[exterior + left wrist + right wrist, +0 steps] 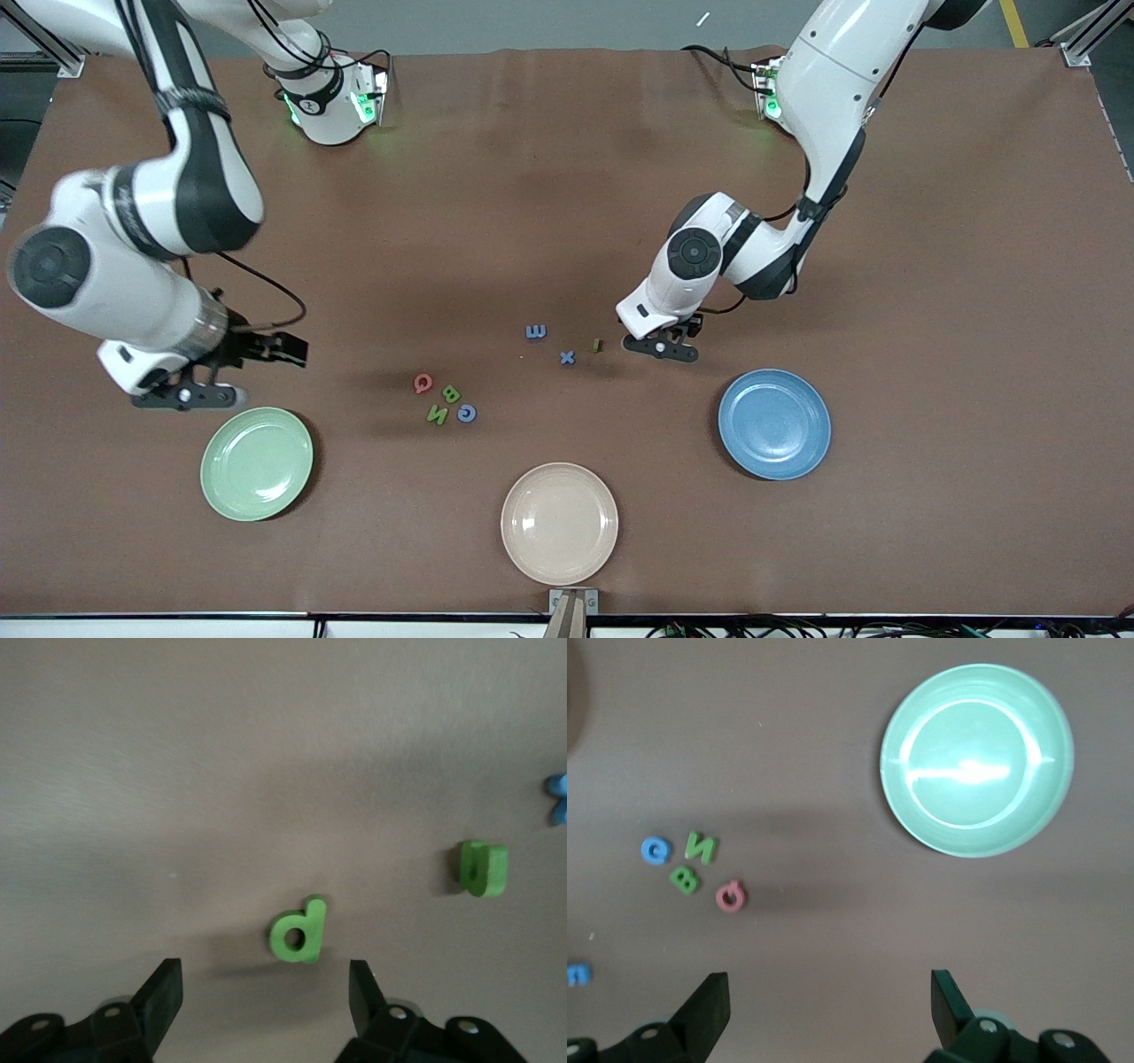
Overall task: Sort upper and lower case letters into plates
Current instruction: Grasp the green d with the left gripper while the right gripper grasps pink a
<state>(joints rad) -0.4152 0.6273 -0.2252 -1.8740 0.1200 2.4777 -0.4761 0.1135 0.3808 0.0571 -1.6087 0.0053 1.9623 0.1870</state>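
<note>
Next, I close my right gripper on the round sides of the red Q (423,383) (731,896), which lies next to the green B.
The mint green plate (257,462) lies at the right arm's end and also shows in the right wrist view (976,759). The blue plate (774,424) lies at the left arm's end. Both are empty. A pink Q (423,383), green B (451,393), green N (437,414) and blue G (467,413) lie together mid-table. A blue E-shaped letter (536,331), a blue x (567,357) and a small green letter (597,345) lie closer to the left gripper (660,346). It is open and low over a green d (299,933). The right gripper (190,394) is open and empty, above the table beside the mint plate.
A beige plate (559,523) sits empty near the table's front edge, between the two task plates. The brown table (567,177) stretches bare toward the arm bases.
</note>
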